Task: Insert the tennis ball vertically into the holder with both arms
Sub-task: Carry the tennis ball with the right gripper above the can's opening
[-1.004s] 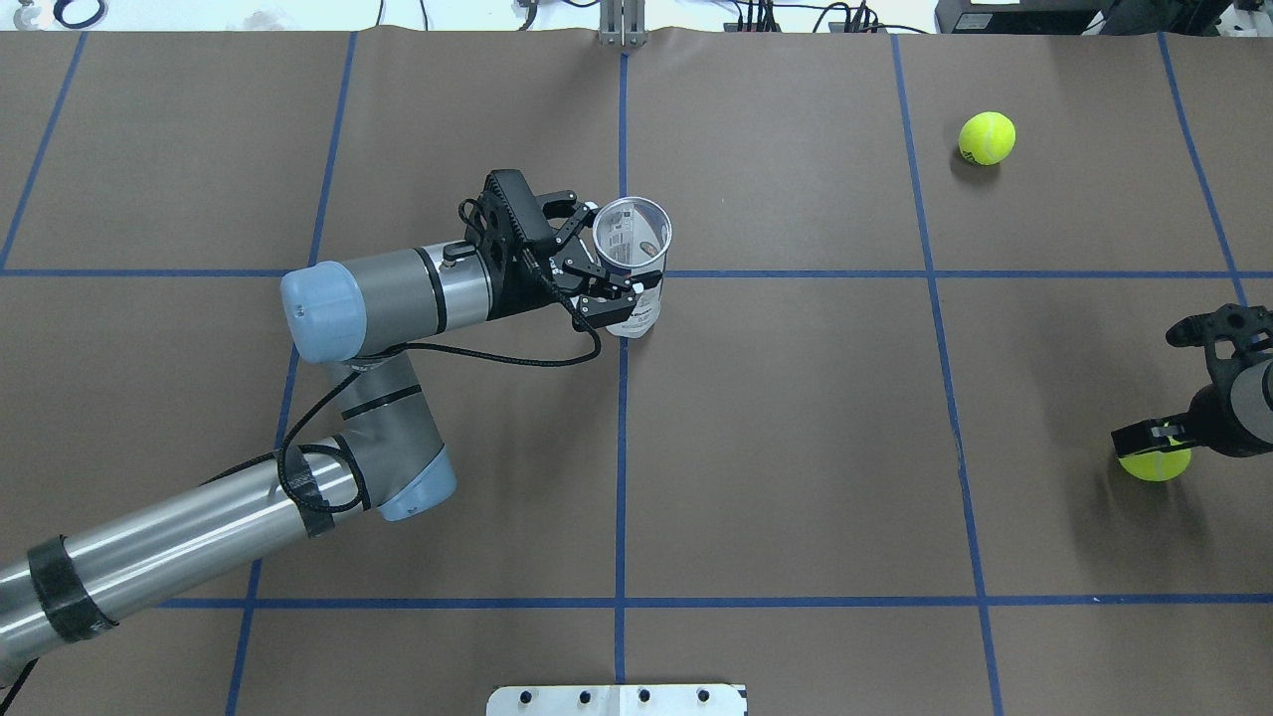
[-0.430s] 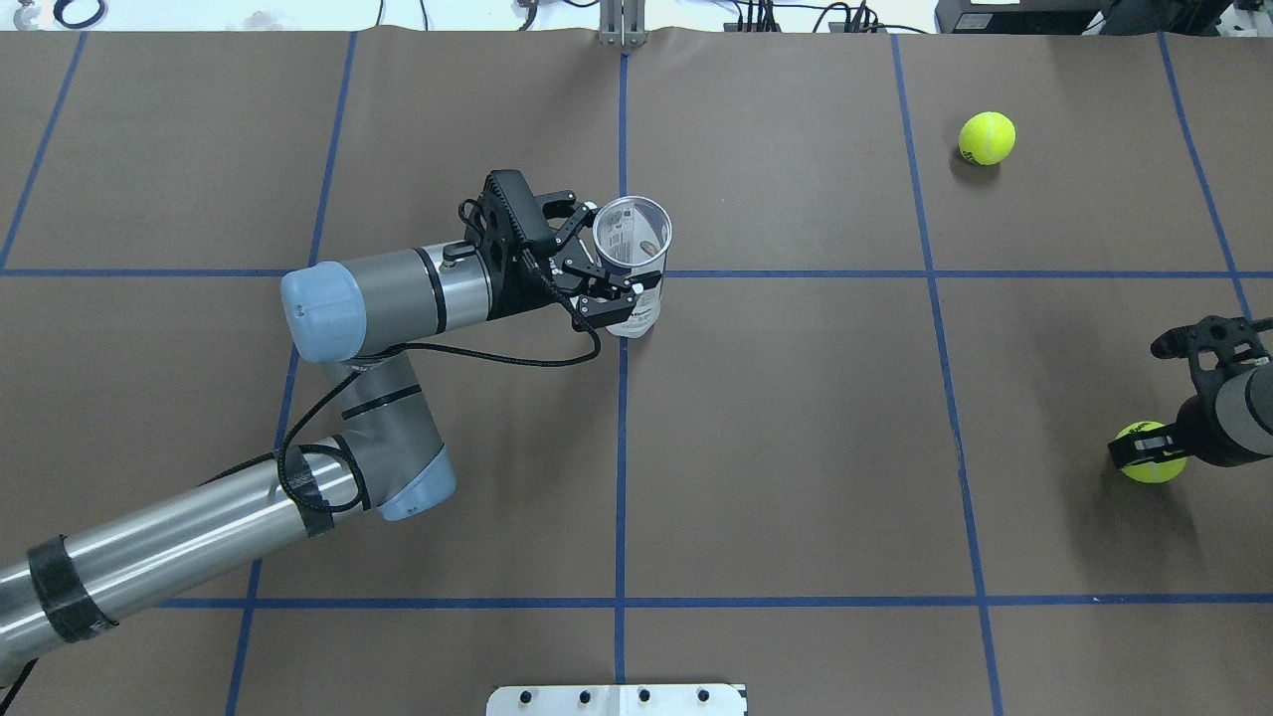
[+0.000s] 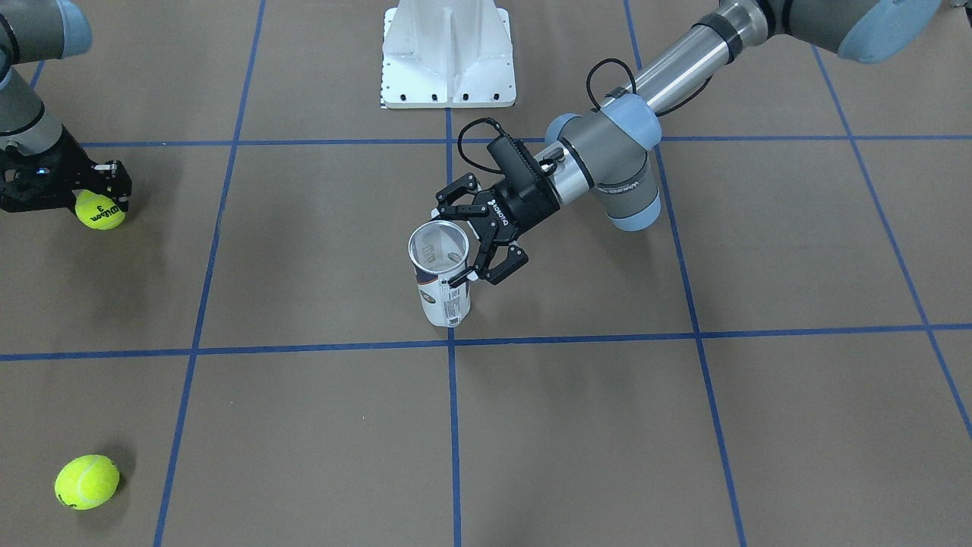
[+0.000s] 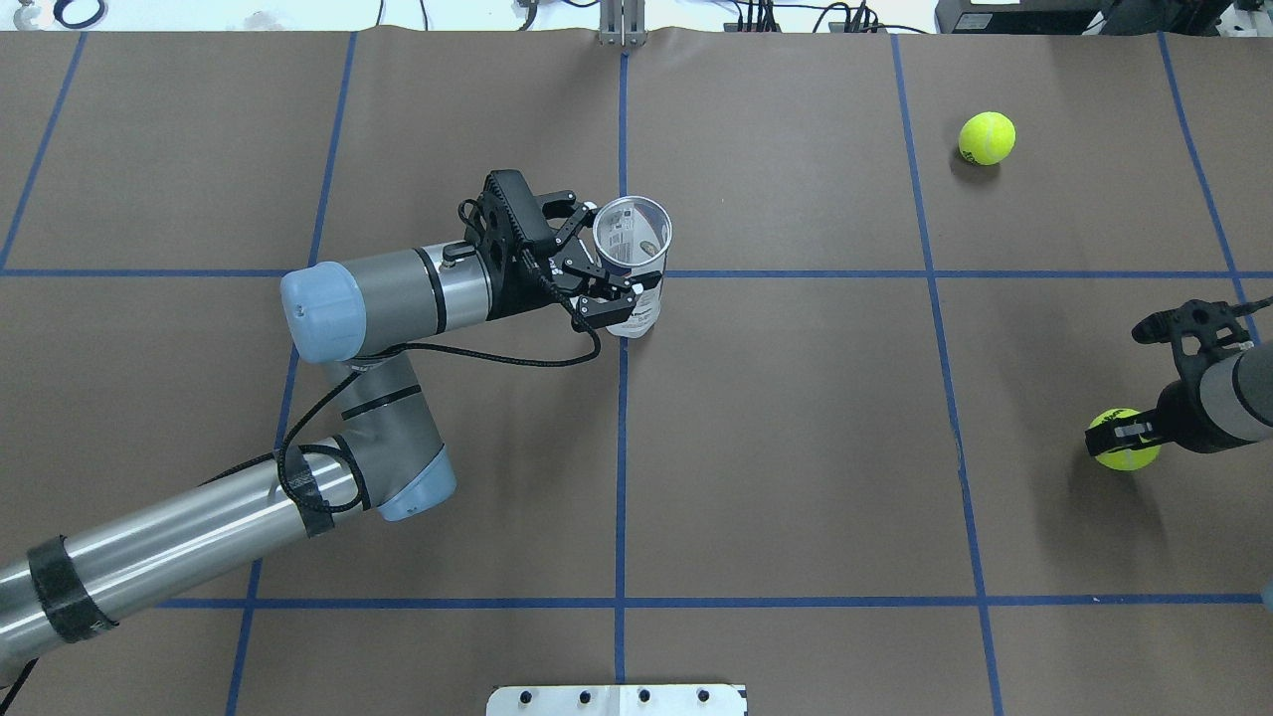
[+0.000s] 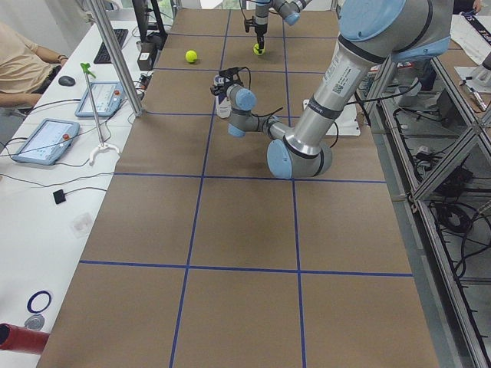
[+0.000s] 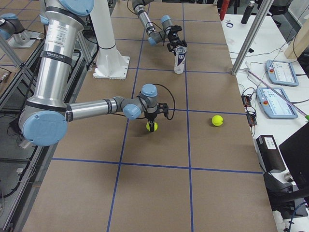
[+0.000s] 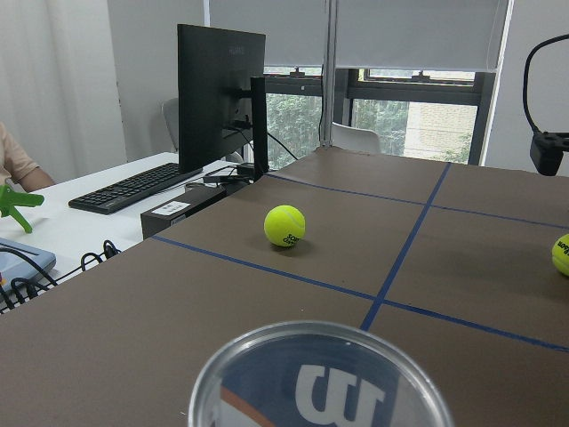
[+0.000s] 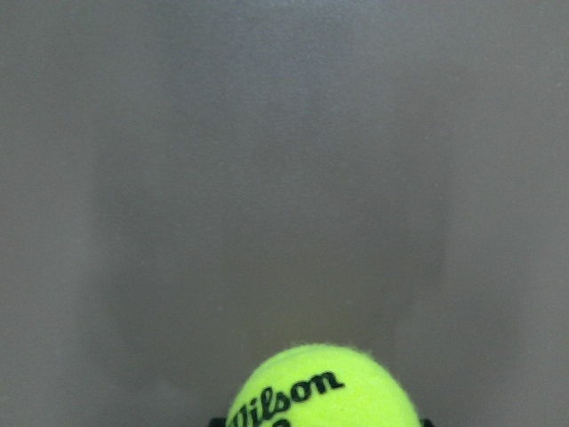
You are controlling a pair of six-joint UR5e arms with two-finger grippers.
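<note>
Next, I will lift the yellow tennis ball over to the opening and let go of it with my right gripper above the upright white holder (image 3: pixel 443 284).
The holder (image 4: pixel 635 261), a white can with a navy band, stands upright with its open mouth up near the table's middle. It also shows in the front view (image 3: pixel 442 282) and, as a rim, in the left wrist view (image 7: pixel 320 378). My left gripper (image 4: pixel 612 264) is shut on its upper part from the side. My right gripper (image 4: pixel 1122 438) is shut on a yellow tennis ball (image 4: pixel 1129 455) and holds it at the right edge of the table. The same ball shows in the front view (image 3: pixel 100 213) and the right wrist view (image 8: pixel 324 391).
A second tennis ball (image 4: pixel 987 137) lies loose at the far right, also in the front view (image 3: pixel 86 482). The white pedestal base (image 3: pixel 448 53) stands at the robot's side of the table. Blue tape lines grid the brown surface.
My right gripper has carried the tennis ball a little toward the table's middle. The left arm and the holder have not moved.
</note>
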